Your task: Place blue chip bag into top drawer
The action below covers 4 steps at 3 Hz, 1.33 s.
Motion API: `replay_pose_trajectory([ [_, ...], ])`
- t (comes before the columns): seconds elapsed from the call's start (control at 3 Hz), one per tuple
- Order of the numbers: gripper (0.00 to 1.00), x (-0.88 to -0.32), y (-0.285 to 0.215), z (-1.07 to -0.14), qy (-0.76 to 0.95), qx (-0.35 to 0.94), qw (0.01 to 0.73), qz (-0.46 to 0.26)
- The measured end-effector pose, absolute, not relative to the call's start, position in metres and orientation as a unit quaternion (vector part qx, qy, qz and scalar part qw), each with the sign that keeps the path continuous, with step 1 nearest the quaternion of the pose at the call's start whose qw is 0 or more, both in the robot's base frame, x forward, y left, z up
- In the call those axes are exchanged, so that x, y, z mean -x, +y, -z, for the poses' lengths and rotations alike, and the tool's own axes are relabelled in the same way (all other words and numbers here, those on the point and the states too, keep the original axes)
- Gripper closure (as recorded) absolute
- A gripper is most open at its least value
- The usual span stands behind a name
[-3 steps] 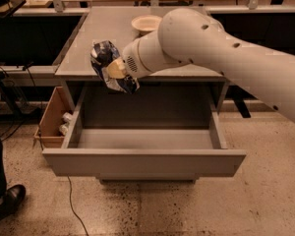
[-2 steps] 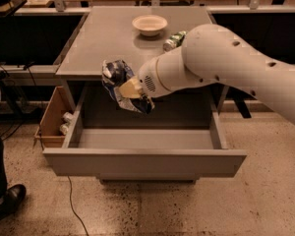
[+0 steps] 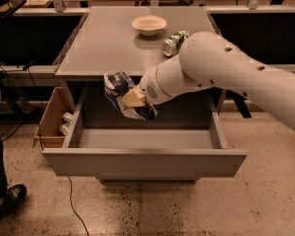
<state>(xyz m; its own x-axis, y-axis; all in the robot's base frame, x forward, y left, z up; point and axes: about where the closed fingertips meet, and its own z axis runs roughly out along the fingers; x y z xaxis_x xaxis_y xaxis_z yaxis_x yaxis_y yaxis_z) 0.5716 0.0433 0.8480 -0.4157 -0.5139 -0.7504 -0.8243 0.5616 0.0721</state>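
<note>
Next, I drop the blue chip bag on the drawer's bottom [image 3: 135, 123], about midway between the drawer's sides.
The blue chip bag [image 3: 119, 90] is a crumpled dark blue foil bag with white and silver markings. My gripper [image 3: 132, 99] is shut on it and holds it in the air over the back left part of the open top drawer [image 3: 142, 162]. The drawer is a wide shallow grey metal one, pulled out toward the camera under the grey table [image 3: 103, 48]. The bag hangs just below the table's front edge, above the drawer floor. My white arm reaches in from the right.
A white bowl [image 3: 148, 24] and a green crushed can [image 3: 175, 42] sit on the table top. A small brown wooden box [image 3: 53, 118] with cans stands on the floor left of the drawer. A cable lies on the floor. A person's shoe [image 3: 10, 196] is at lower left.
My gripper has carried the bag down and to the right, from the table's front edge into the space over the open drawer. The camera view is unchanged.
</note>
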Motion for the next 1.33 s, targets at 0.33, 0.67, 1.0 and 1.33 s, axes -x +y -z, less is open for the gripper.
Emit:
replay_pose_trajectory([
  [0.33, 1.00, -0.568, 0.030, -0.797, 0.815, 0.438, 0.311, -0.219],
  [0.67, 1.00, -0.571, 0.013, -0.755, 0.817, 0.450, 0.288, -0.216],
  [1.0, 1.00, -0.586, 0.005, -0.718, 0.815, 0.460, 0.281, -0.214],
  [1.33, 1.00, -0.607, 0.008, -0.694, 0.805, 0.473, 0.286, -0.215],
])
